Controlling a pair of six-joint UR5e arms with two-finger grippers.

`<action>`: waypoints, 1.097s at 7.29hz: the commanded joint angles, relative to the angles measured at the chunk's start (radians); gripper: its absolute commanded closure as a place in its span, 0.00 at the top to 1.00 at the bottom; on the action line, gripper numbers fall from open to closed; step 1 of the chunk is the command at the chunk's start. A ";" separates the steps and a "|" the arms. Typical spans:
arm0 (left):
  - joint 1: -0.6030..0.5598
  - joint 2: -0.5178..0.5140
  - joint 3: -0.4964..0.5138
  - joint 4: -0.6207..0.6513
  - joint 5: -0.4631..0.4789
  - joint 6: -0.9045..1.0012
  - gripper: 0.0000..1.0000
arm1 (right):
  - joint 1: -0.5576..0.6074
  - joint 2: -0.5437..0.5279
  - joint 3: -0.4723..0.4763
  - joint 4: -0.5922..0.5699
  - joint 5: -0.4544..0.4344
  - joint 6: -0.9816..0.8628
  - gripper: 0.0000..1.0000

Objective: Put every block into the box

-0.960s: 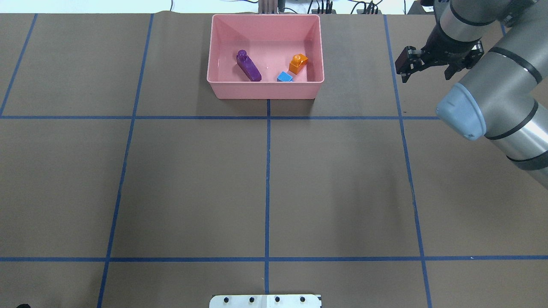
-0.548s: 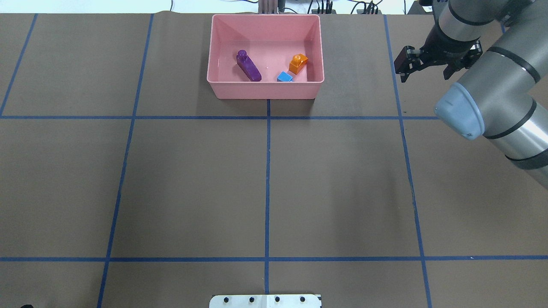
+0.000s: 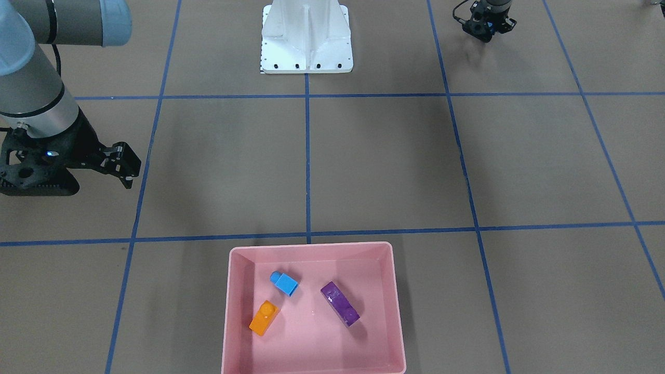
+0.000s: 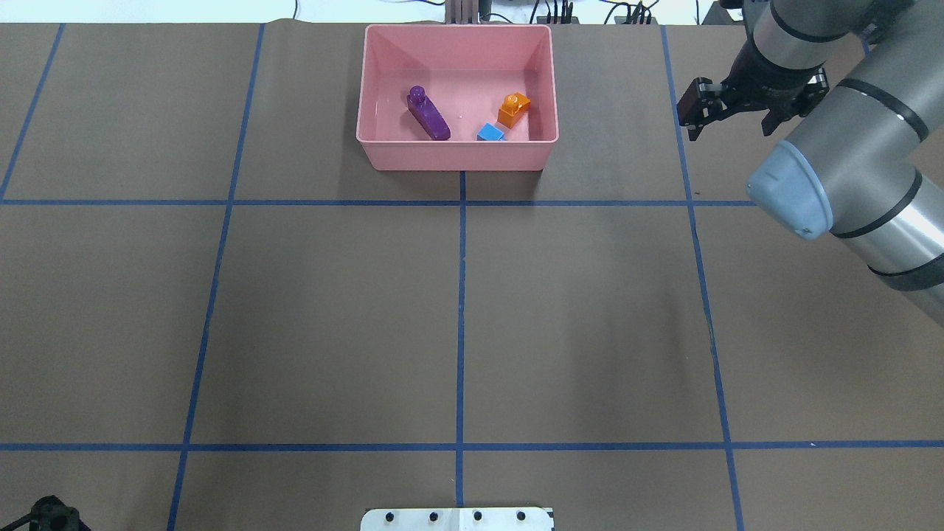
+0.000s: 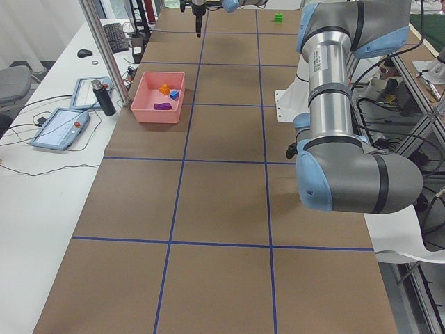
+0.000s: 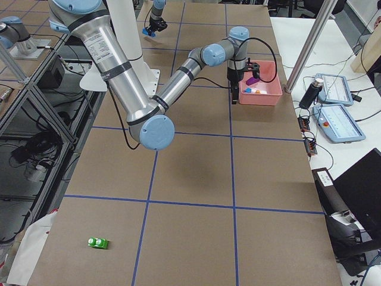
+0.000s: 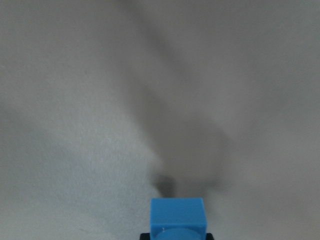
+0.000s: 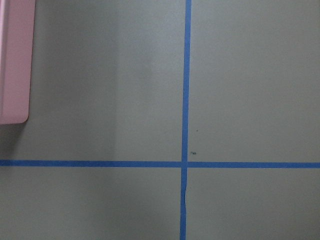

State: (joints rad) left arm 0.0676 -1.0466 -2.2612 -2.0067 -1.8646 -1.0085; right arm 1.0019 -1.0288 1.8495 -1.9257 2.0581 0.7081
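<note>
Next, my left gripper lets go of the light-blue block in the pink box (image 3: 295,308), between the orange block and the purple block.
The pink box (image 4: 457,156) stands at the table's far middle and also shows in the front-facing view (image 3: 311,248). In it lie the purple block (image 4: 428,114), the orange block (image 4: 513,109) and the small light-blue block (image 4: 490,133). My right gripper (image 4: 729,118) hangs open and empty above the table, to the right of the box. My left gripper (image 3: 486,30) is low near the robot's base side, shut on a light-blue block (image 7: 177,215). The green block (image 6: 97,242) lies alone on the table far out on my right.
The white robot base (image 3: 306,39) stands at the near middle edge. Blue tape lines (image 4: 461,310) cross the brown table cover. A corner of the box (image 8: 15,60) shows at the left edge of the right wrist view.
My right gripper has stayed in place. My left gripper has come into the bottom left corner of the overhead view.
</note>
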 commanded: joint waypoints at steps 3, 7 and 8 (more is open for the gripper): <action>-0.378 -0.324 -0.083 0.023 -0.010 -0.159 0.00 | 0.050 -0.007 -0.027 -0.001 0.004 -0.134 1.00; -0.682 -0.817 0.030 0.240 -0.007 -0.232 0.00 | 0.130 -0.141 -0.041 0.115 0.049 -0.282 1.00; -0.742 -0.949 0.140 0.264 -0.008 -0.228 0.00 | 0.138 -0.198 -0.044 0.208 0.062 -0.292 1.00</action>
State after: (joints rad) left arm -0.5922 -1.8227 -2.2331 -1.7972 -1.8720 -1.2376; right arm 1.1270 -1.1582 1.8077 -1.8184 2.1057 0.4333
